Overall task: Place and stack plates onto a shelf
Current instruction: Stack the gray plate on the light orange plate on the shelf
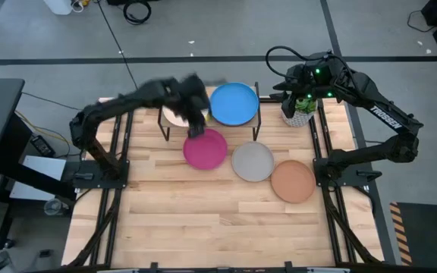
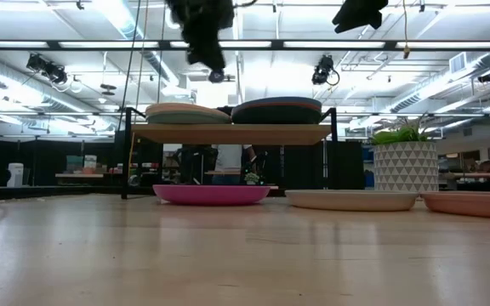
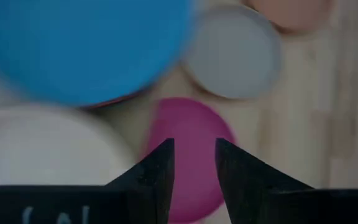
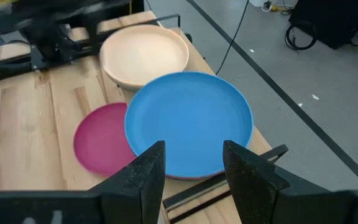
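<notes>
I move my left gripper to the grey plate next and close it on its near rim (image 1: 239, 176) (image 3: 261, 88), on the side toward the magenta plate.
Two piles of plates rest on the shelf (image 2: 228, 133): a cream-white plate (image 1: 174, 116) tops the left pile and a blue plate (image 1: 234, 104) tops the right one. On the table in front lie a magenta plate (image 1: 205, 149), a grey plate (image 1: 253, 161) and a tan plate (image 1: 293, 181). My left gripper (image 3: 194, 155) hangs open and empty above the shelf's near edge, over the magenta plate (image 3: 188, 155). My right gripper (image 4: 191, 162) is open and empty, high to the right of the shelf, looking onto the blue plate (image 4: 188, 124).
A white patterned pot with a green plant (image 1: 298, 110) stands at the table's far right, right of the shelf and below my right gripper. Black frame rails run along both table sides. Bare wood stretches across the near half of the table. People stand in the room beyond the shelf.
</notes>
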### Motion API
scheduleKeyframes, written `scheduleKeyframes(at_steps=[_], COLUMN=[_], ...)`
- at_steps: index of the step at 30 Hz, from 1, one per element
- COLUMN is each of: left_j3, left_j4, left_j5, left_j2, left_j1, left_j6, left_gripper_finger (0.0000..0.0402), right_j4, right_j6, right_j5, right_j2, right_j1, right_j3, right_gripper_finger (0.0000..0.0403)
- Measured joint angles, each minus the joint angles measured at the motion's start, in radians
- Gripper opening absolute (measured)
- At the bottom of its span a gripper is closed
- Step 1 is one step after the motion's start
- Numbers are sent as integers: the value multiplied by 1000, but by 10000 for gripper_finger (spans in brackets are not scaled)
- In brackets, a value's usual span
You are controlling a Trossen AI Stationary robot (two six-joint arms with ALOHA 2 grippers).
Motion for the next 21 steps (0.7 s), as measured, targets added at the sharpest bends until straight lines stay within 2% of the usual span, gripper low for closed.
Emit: scheduleKeyframes(at_steps=[2, 5, 11, 15, 21], left_j3=[0, 0, -2, -2, -2], left_j4=[20, 33, 151, 266, 470], left_j5=[-6, -1, 32, 64, 59], left_j2=[27, 84, 230, 324, 458], left_j1=[-86, -158, -205, -245, -274], left_j6=[10, -45, -87, -44, 71], left_gripper_finger=[123, 123, 123, 123, 123], right_j4=[-6, -5, -17, -80, -146], right_j6=[-9, -28, -48, -25, 14], right_j5=[0, -11, -28, -28, -33], right_j2=[0, 0, 0, -5, -13], right_j1=[-3, -7, -7, -7, -7], right_j3=[0, 0, 0, 0, 0], right_gripper_finger=[168, 167, 168, 168, 168])
